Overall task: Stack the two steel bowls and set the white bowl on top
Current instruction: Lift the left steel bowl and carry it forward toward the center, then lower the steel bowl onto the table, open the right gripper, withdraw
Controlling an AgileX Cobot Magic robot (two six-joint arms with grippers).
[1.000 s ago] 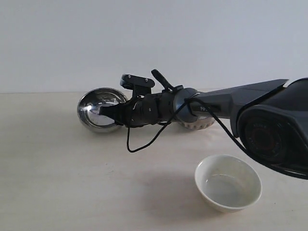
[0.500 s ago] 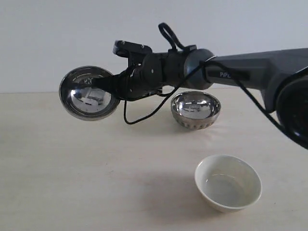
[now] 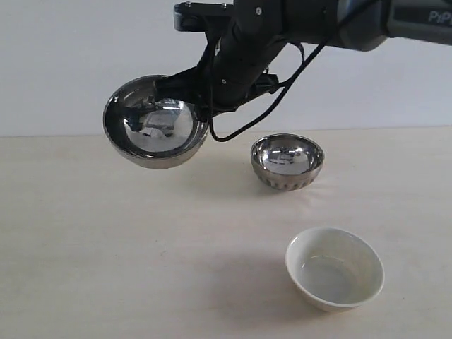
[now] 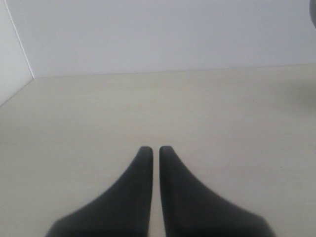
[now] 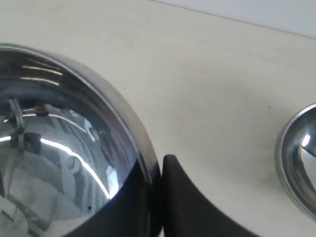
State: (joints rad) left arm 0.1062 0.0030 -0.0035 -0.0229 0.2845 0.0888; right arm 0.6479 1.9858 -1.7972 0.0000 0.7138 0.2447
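Observation:
I should use my right gripper to set the smooth steel bowl down on the bare table (image 3: 219,233) between the white bowl and my left gripper's side.
My right gripper (image 3: 201,116) is shut on the rim of the smooth steel bowl (image 3: 155,131), holding it in the air, tilted, above the table's left side. The right wrist view shows that bowl (image 5: 64,148) pinched at its rim between the gripper's fingers (image 5: 157,168). The ribbed steel bowl (image 3: 287,161) stands on the table to the right of the lifted one, with its edge also showing in the right wrist view (image 5: 298,163). The white bowl (image 3: 335,268) rests near the front right. My left gripper (image 4: 155,150) is shut on nothing, low over bare table.
The table (image 3: 106,254) is pale wood-toned with a white wall behind it. The right arm (image 3: 339,21) reaches across the top of the exterior view from the right.
The right gripper has lifted the smooth steel bowl off the table and carried it upward. The arm rose with it, uncovering the ribbed bowl behind.

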